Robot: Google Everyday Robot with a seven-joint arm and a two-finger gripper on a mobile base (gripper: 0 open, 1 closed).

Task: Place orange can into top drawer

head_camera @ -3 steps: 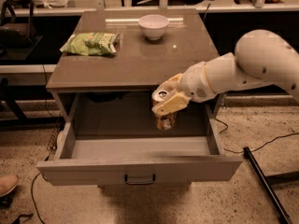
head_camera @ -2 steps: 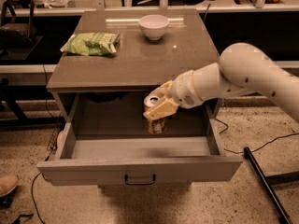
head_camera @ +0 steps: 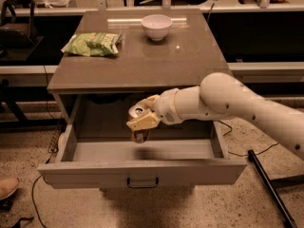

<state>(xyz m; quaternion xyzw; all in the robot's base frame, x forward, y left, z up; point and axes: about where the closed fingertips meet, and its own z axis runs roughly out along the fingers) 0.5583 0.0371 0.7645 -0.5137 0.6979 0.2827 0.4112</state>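
My gripper is to let go of the orange can on the drawer's bottom [head_camera: 122, 143], just off the middle toward the snack bag's side.
The top drawer [head_camera: 142, 171] is pulled open under the grey cabinet, its flat front and small dark handle toward me. My gripper [head_camera: 141, 120] hangs over the middle of the drawer's open interior, shut on the orange can [head_camera: 138, 112]. The can's silver top shows above the pale fingers [head_camera: 143, 122]; its lower end sticks out below them. The can is held above the drawer floor and does not touch it. My white arm reaches in from the right.
On the cabinet top [head_camera: 142, 61] stand a white bowl [head_camera: 156, 26] at the back and a green snack bag [head_camera: 91, 44] at the left. A dark pole [head_camera: 268, 186] lies on the floor at the right. A shoe [head_camera: 7, 188] is at the lower left.
My gripper has carried the can to the left, from the drawer's right part toward its middle, and lowered it a little.
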